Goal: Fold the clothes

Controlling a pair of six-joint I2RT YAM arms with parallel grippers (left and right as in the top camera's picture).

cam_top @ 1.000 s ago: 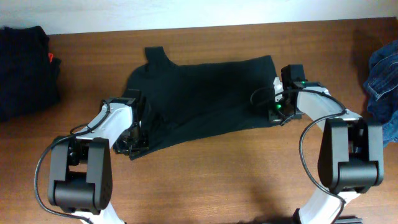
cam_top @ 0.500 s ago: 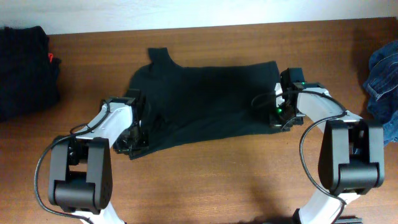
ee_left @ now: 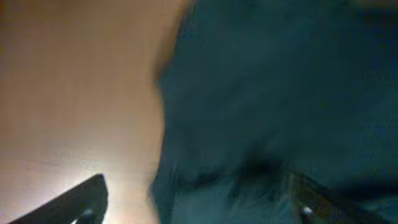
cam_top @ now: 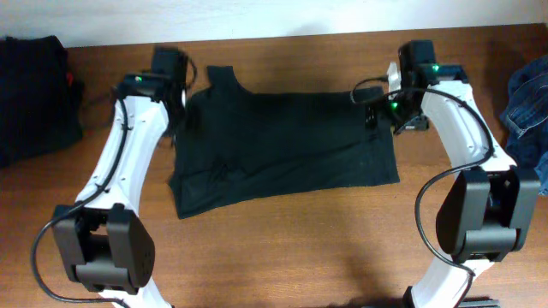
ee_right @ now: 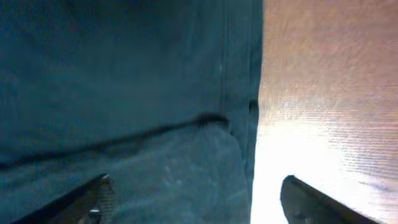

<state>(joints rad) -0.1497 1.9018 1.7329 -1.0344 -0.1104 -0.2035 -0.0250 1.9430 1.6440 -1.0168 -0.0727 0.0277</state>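
Note:
The base of the flap (cam_top: 214, 84) that sticks out at the far edge of the black T-shirt should be gripped next by my left gripper.
The clothes here are one black T-shirt (cam_top: 282, 141), lying flat and folded into a rough rectangle in the middle of the table, with a flap sticking out at its far left. My left gripper (cam_top: 181, 92) hovers over the shirt's far left corner. In the left wrist view it (ee_left: 199, 208) is open, with dark cloth (ee_left: 280, 93) below and nothing between the fingers. My right gripper (cam_top: 378, 107) is above the shirt's far right edge. In the right wrist view it (ee_right: 199, 208) is open, straddling the shirt's hem (ee_right: 245, 93).
A heap of dark garments (cam_top: 34, 94) with a red tag lies at the far left. A blue denim piece (cam_top: 527, 107) hangs over the right edge. The wood table (cam_top: 282, 248) shows bare in front of the shirt.
Both grippers were shut on the shirt at its near left and right side. They have let go, opened wide and moved toward the far edge. The shirt now lies flatter and squarer.

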